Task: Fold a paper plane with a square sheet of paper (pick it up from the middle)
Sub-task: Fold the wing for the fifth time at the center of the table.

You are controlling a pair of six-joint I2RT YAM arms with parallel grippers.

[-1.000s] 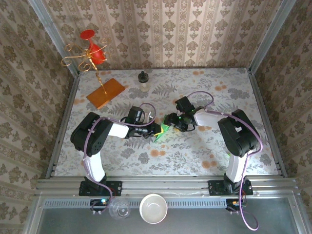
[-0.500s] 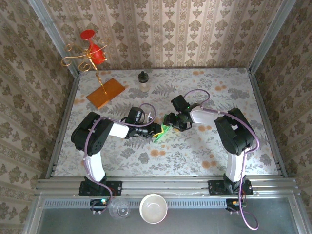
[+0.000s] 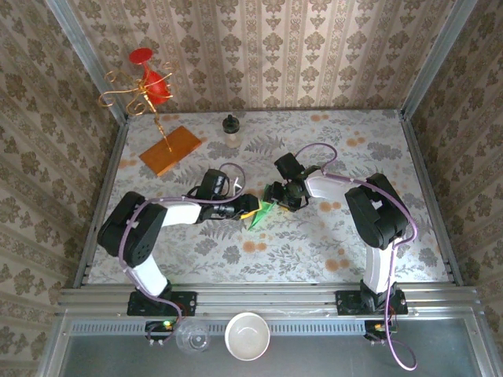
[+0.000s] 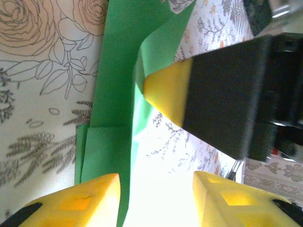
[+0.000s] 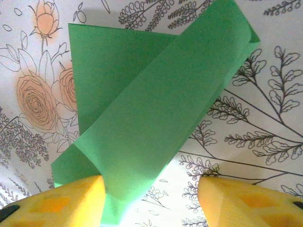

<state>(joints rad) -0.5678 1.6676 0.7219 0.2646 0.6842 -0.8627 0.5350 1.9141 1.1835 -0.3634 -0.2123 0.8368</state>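
Observation:
The paper's flap is standing up beside my right gripper's finger. Next, my left gripper pinches the paper's near end (image 3: 251, 227) and then presses the flap flat.
The square sheet of paper (image 3: 260, 214) is bright green and creased into a narrow pointed shape, lying on the floral table (image 3: 330, 243) between my two grippers. My left gripper (image 3: 248, 208) is at its left edge and open (image 4: 156, 198); the paper (image 4: 113, 80) runs past its left fingertip (image 4: 80, 203). A yellow-tipped finger (image 4: 168, 99) of the right gripper rests on a raised flap. My right gripper (image 3: 276, 195) is open (image 5: 151, 203) above the paper (image 5: 142, 104), whose folded flap lies diagonally and reaches down beside its left fingertip (image 5: 61, 203).
An orange-brown board (image 3: 170, 149) lies at the back left as the base of a golden wire stand with a red glass (image 3: 145, 82). A small dark-capped bottle (image 3: 230, 127) stands at the back. A white bowl (image 3: 247, 336) and a clear glass (image 3: 191, 338) sit below the table's near rail.
The right gripper has shifted left, closer over the paper. The left arm's elbow has swung out to the left while its gripper stays at the paper.

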